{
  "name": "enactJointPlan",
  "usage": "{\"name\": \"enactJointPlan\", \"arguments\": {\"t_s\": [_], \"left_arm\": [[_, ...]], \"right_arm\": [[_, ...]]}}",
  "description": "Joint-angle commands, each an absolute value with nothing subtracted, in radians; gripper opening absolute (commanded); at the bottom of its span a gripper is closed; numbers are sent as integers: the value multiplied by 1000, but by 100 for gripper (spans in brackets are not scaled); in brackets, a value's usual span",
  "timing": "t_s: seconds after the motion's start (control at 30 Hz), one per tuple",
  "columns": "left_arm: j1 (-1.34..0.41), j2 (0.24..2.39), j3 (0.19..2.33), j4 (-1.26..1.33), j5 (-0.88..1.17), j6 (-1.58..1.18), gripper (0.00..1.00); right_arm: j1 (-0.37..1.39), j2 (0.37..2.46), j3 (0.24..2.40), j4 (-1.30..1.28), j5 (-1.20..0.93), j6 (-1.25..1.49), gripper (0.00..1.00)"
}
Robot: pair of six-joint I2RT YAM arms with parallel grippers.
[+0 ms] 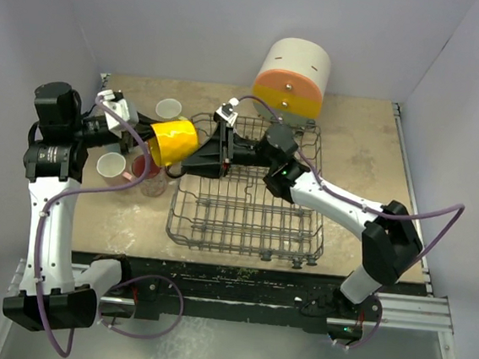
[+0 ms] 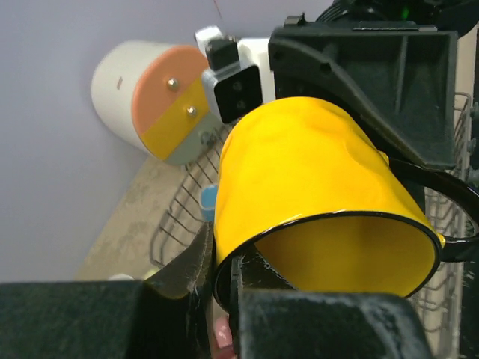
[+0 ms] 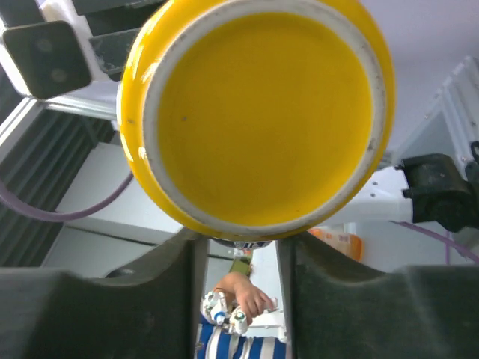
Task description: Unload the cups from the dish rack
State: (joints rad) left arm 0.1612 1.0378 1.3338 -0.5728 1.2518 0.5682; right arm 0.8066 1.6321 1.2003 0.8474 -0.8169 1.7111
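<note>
The robot's left gripper should release the yellow cup on the bare table (image 1: 148, 211) next to the dish rack, in front of the standing cups.
A yellow cup (image 1: 173, 142) hangs on its side in the air, left of the dish rack (image 1: 248, 219), between my two grippers. My left gripper (image 2: 221, 277) is shut on its black rim, one finger inside the cup (image 2: 322, 172) and one outside. My right gripper (image 3: 239, 247) is at the cup's base (image 3: 262, 112); its fingers stand apart just below the base, with only background showing in the gap. In the top view the left gripper (image 1: 145, 145) comes in from the left and the right gripper (image 1: 189, 158) from the rack side.
On the table left of the rack stand two pale cups and a pink one (image 1: 145, 169). A big cream, orange and green cylinder (image 1: 292, 78) lies behind the rack. The right arm reaches across the rack's back half.
</note>
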Motion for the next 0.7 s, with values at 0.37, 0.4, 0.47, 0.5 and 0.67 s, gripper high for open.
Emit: {"name": "enactJointPlan", "arguments": {"t_s": [0.37,0.4,0.47,0.5,0.67], "left_arm": [[188,1386,1568,-868,545,682,0],[213,1427,1611,-876,531,661,0],[266,1527,1706,-893,505,617,0],[288,1584,1785,-925,504,601,0],[349,1754,1983,-1058,518,605,0]], "right_arm": [[549,1450,1298,-231,-462,887,82],[542,1443,1289,-246,-450,875,82],[535,1432,1277,-264,-429,859,82],[532,1427,1272,-268,-421,853,82],[530,1428,1290,-330,-355,809,82]]}}
